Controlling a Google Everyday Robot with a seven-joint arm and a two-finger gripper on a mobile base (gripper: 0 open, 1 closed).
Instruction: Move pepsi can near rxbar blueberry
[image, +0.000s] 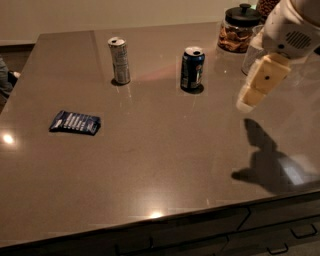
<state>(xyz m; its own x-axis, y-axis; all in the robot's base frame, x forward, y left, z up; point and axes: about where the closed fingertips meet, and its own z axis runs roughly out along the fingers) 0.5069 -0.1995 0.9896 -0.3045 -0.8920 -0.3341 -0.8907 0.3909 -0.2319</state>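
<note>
The upper part of the pepsi can (193, 60), just below its silver top, will be held by my closing gripper, because the can must move near the rxbar blueberry.
The pepsi can (192, 69) stands upright at the back middle of the brown table, dark blue with a silver top. The rxbar blueberry (75, 122) lies flat at the table's left, a dark blue wrapper with white lettering. My gripper (248, 101) hangs above the table's right side, to the right of the pepsi can and a little nearer the front, apart from it. Its cream-coloured finger (263, 81) points down and left. It holds nothing that I can see.
A taller slim silver can (119, 60) stands at the back left of the pepsi can. A glass jar with a black lid (239, 30) and a clear cup (253, 50) stand at the back right. The table's front edge (165, 216) has drawers below it.
</note>
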